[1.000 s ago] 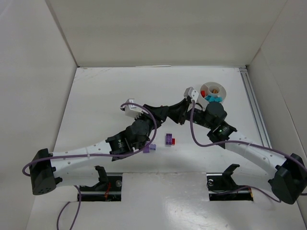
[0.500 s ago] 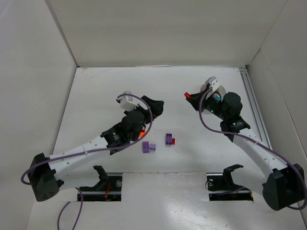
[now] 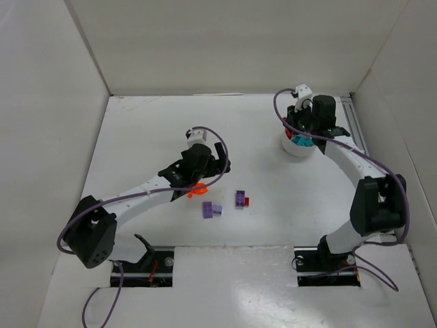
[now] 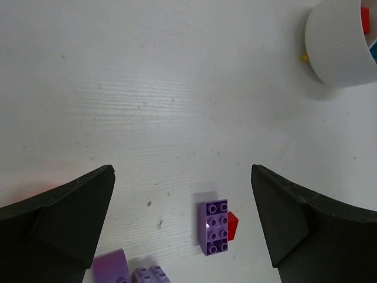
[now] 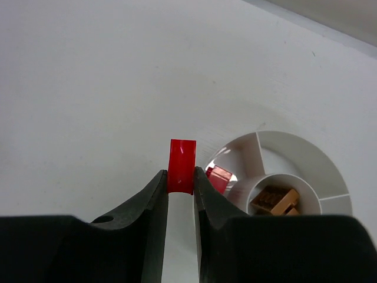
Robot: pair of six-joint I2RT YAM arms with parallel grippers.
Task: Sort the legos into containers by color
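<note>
My left gripper will next close on the sides of the red piece [image 3: 246, 202] [image 4: 232, 226] that is lying up against the purple brick on the table.
My right gripper [image 5: 181, 174] is shut on a small red lego [image 5: 181, 166], held above the left rim of the round white dish [image 5: 300, 144]. One wedge container holds a red brick [image 5: 219, 177]; the hub holds brown-orange bricks [image 5: 275, 200]. In the top view the right gripper [image 3: 295, 128] hangs over the dish [image 3: 290, 149]. My left gripper [image 4: 182, 177] is open above the table with nothing between its fingers. Below it lie a purple brick [image 4: 213, 227] touching a red piece [image 4: 232, 224], and two more purple legos [image 4: 111, 268]. An orange lego [image 3: 196, 190] lies beside the left arm.
White walls close in the table on the left, back and right [image 3: 225, 48]. A metal rail [image 3: 360, 147] runs along the right side near the dish. The dish also shows at the top right of the left wrist view [image 4: 333, 50].
The right arm has carried the red lego from the table's middle back to the dish. The left gripper has opened and come down; the orange lego now shows on the table.
</note>
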